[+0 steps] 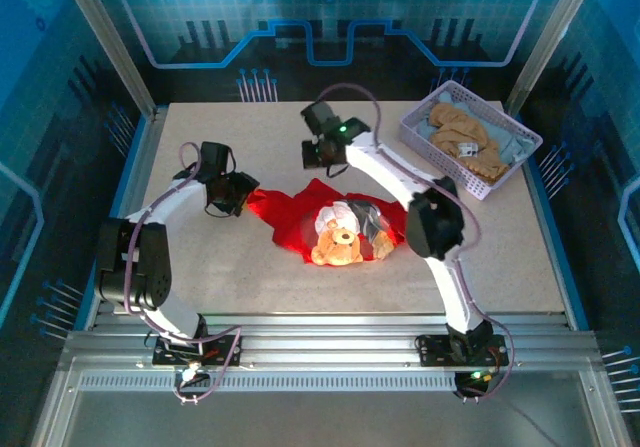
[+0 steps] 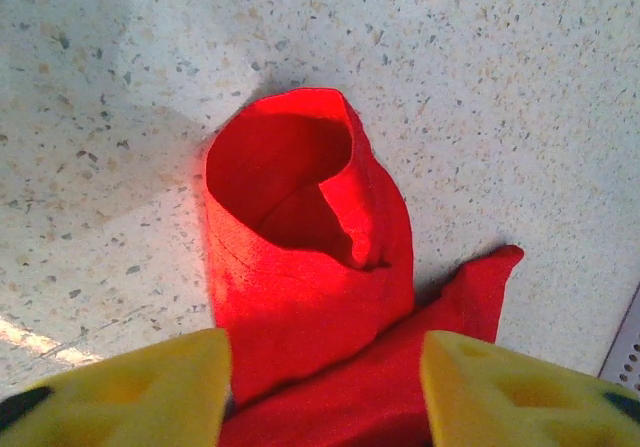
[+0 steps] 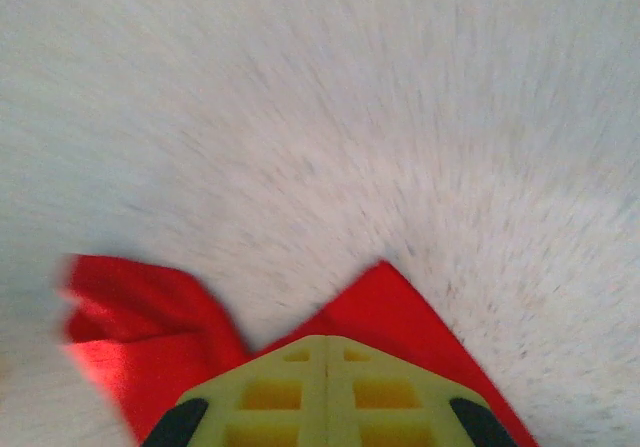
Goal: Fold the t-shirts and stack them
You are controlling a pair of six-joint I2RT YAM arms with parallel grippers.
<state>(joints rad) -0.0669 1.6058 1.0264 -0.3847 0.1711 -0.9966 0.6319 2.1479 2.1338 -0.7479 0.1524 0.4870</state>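
Observation:
The red t-shirt is bunched up around its teddy-bear print. I should take the t-shirt's sleeve point(image 1: 266, 205) with my left gripper, lift it and swing it round to the near side to turn the t-shirt.
The red t-shirt point(image 1: 300, 217) lies crumpled at the table's middle, its brown teddy-bear print point(image 1: 337, 248) facing up. My left gripper point(image 1: 234, 197) hangs at the shirt's left edge. It is open point(image 2: 325, 357), its yellow fingers point(image 2: 150, 387) straddling a red sleeve point(image 2: 300, 227) whose round opening gapes ahead. My right gripper point(image 1: 318, 164) is at the shirt's far edge. Its fingers are pressed together point(image 3: 327, 341) above a peaked corner of red cloth point(image 3: 400, 302). A tan t-shirt point(image 1: 462, 135) and a pale blue-grey one point(image 1: 512, 147) lie in the basket.
The lavender lattice basket point(image 1: 418, 132) stands at the back right corner of the speckled table point(image 1: 220, 267). Metal rails run along the near edge. The right wrist view is blurred by motion.

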